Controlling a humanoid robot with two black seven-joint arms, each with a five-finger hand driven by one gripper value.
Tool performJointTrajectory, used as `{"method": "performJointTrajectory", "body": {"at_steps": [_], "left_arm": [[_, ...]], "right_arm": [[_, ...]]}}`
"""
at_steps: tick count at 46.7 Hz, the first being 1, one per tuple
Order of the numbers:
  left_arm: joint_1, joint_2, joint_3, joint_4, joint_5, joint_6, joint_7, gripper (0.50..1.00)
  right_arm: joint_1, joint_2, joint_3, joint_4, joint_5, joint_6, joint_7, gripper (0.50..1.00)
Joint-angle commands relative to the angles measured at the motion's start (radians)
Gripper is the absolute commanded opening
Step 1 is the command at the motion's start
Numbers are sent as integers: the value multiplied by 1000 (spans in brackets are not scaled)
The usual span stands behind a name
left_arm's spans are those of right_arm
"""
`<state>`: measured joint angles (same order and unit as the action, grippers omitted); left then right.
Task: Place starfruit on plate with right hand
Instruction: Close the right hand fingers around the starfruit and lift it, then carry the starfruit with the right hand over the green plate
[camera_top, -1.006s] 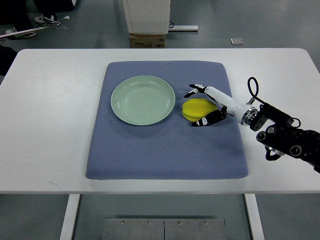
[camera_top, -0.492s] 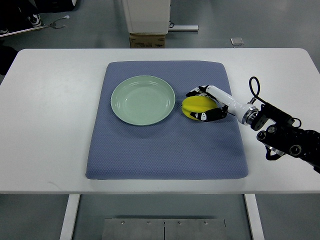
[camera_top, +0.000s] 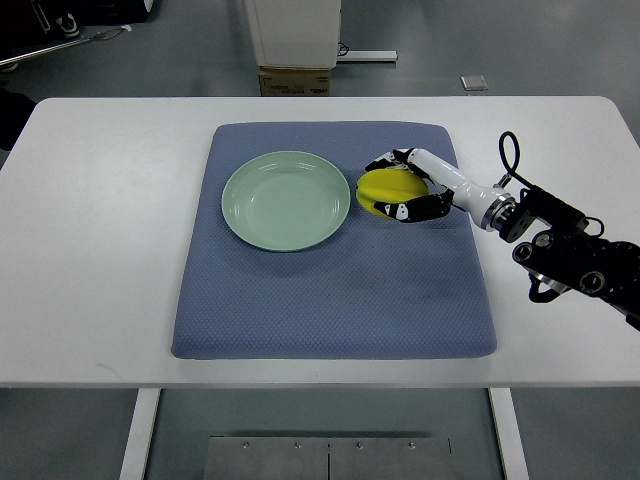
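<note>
Next, my right gripper releases the yellow starfruit on the pale green plate (camera_top: 304, 216), between the plate's middle and its near rim.
A yellow starfruit (camera_top: 382, 189) is held in my right hand (camera_top: 396, 186), whose white and black fingers are curled around it from the right. The hand holds the fruit just right of the pale green plate (camera_top: 286, 200), close to its rim, over the blue mat (camera_top: 335, 290). The plate holds nothing. My right arm (camera_top: 560, 250) comes in from the right edge. The left arm is out of view.
The blue mat lies on a white table (camera_top: 100, 220). Beyond the far table edge stand a cardboard box (camera_top: 295, 80) and a white cabinet base (camera_top: 295, 30) on the floor.
My right hand closed its fingers around the starfruit, then lifted it and moved it a little up and left, toward the plate.
</note>
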<state>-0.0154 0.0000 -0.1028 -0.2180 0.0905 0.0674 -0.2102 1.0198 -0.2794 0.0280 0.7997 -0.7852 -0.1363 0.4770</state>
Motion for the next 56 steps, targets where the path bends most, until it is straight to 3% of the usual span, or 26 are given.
{"method": "performJointTrajectory", "body": {"at_steps": [1,19,43,56], "left_arm": [[0,0,0,0,0,0,0,1000],[0,0,0,0,0,0,0,1000],[0,0,0,0,0,0,0,1000],[0,0,0,0,0,0,0,1000]], "right_arm": [[22,0,0,1,21,4,0,500],[112,83,-3,1,37,9,-1,500],[115,204,-34,1,34,47,14,500],[115,279,-40,-69,35,46,-49,500]]}}
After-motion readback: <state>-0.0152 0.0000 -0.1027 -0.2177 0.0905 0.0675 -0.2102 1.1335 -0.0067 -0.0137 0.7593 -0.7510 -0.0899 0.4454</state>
